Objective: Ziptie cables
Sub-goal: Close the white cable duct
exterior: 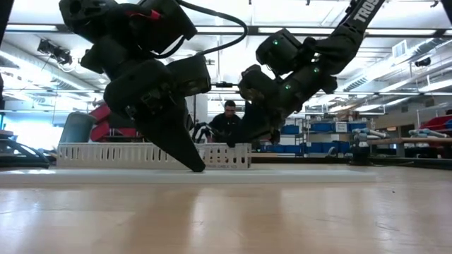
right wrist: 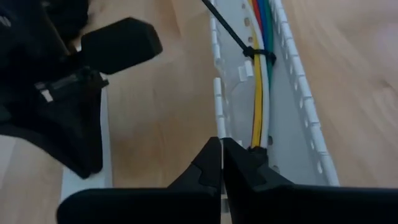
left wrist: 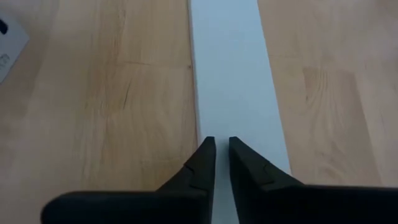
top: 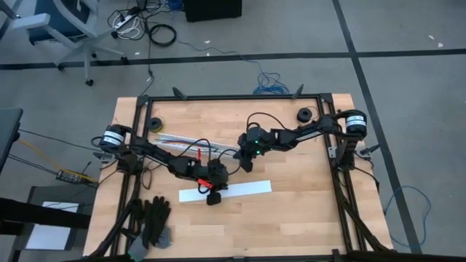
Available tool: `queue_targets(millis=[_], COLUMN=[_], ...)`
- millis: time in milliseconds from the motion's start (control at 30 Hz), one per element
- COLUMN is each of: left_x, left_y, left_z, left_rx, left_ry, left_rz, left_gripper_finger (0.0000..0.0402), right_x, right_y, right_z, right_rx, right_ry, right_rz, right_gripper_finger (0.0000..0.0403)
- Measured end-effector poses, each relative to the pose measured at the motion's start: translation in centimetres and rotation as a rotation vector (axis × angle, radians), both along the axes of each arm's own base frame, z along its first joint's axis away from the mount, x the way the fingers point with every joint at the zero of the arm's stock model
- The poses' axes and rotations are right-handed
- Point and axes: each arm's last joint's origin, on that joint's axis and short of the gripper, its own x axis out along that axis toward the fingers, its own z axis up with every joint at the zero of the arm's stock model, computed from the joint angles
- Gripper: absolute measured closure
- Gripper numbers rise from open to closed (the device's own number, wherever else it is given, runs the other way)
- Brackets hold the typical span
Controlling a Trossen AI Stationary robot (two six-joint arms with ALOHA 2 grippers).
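The robot's right gripper should release the side of the white slotted channel above the wood [top: 209, 153], near the end of the channel.
The cables [right wrist: 260, 93], yellow, white, green, blue and red, lie along the white slotted channel [right wrist: 298, 118]. A black ziptie [right wrist: 257, 54] is looped around them, its tail slanting away. My right gripper [right wrist: 222, 144] is shut, with its tips holding the side of the channel beside the cables. I cannot tell whether it touches them. My left gripper [left wrist: 222, 144] points down onto a flat white strip [left wrist: 230, 74] lying on the table nearer the front edge [top: 226, 191]. Its fingers are closed to a narrow slit. My left gripper comes steeply from above. In the low view its fingertips [exterior: 198, 168] are down on the white strip's surface [left wrist: 214, 127], near one long edge. The strip lies flat on the table. Nothing shows between the fingers.
The slotted channel [top: 178, 142] runs across the table's far left part. Black gloves [top: 153, 222] lie at the near left corner, and two dark rolls [top: 303, 114] sit at the far edge. Bare wood lies to the right and front of the strip. A person [exterior: 227, 120] sits beyond the table.
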Motion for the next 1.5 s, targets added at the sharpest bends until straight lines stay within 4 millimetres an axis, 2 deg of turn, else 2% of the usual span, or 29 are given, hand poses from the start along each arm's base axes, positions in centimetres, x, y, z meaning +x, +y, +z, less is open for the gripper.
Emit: queue_targets(millis=[200,333,433,533,600,667,900,1067,1267,1333,1500], left_x=[0.0,-0.5,-1.0,-1.4,-1.5,-1.9,-3.2,-3.5,-3.5,-3.5,-3.2], left_y=[0.0,0.1,0.2,0.3,0.3,0.4,0.7,0.6,0.4,0.3,-0.2], left_z=[0.1,0.9,2.4,4.1,5.3,5.7,6.8,7.6,7.9,7.9,8.5], left_rx=[0.016,0.022,0.028,0.037,0.035,0.037,0.018,-0.028,-0.115,-0.143,-0.171], left_ry=[-0.004,0.002,-0.021,-0.072,-0.113,-0.099,-0.035,-0.048,-0.043,-0.038,-0.076], left_rz=[-0.012,-0.011,-0.024,-0.046,-0.052,-0.051,-0.02,-0.034,-0.034,-0.027,-0.038], left_gripper_finger=[0.0383,0.0383,0.0384,0.0384,0.0384,0.0384,0.0366,0.0315,0.0243,0.0229,0.0219], right_x=[-0.3,-1.7,-2.4,-3.3,-3.6,-3.9,-5.7,-6.7,-7.0,-7.1,-6.5], right_y=[0.9,2.1,3.0,4.0,4.6,5.1,5.7,5.6,5.4,5.2,4.7], right_z=[0.0,0.2,2.5,3.7,5.4,7.2,10.6,11.0,9.9,9.1,8.5], right_rx=[0.045,0.022,-0.07,-0.097,-0.101,-0.104,-0.128,-0.164,-0.22,-0.281,-0.352], right_ry=[0.043,0.155,0.155,0.166,0.1,0.027,-0.069,-0.017,0.089,0.148,0.156], right_rz=[0.041,0.04,-0.016,-0.004,0.011,0.02,0.003,-0.036,-0.072,-0.066,-0.069], right_gripper_finger=[0.0403,0.0403,0.0403,0.0403,0.0403,0.0403,0.0403,0.0403,0.0402,0.0402,0.0402])
